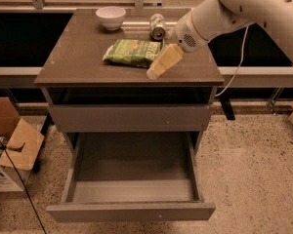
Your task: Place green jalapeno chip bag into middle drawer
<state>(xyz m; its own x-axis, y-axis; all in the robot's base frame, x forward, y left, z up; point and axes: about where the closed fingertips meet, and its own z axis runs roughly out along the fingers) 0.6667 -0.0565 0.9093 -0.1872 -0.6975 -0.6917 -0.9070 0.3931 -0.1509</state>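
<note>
Next, I move my gripper to the green jalapeno chip bag's half nearer the drinks can (142, 52) and close it there, just past the middle of the bag.
The green jalapeno chip bag (133, 52) lies flat on the brown cabinet top (78, 57), near its middle. My gripper (162, 63), a pale yellow finger piece at the end of the white arm, hangs just right of the bag's right end, above the top's front half. The middle drawer (132, 179) is pulled wide open below, with its grey floor bare.
A white bowl (111, 17) stands at the back of the top. A small drinks can (157, 26) lies on its side behind the bag. A shut drawer front (131, 118) sits above the open drawer. A cardboard box (12, 147) stands on the floor at left.
</note>
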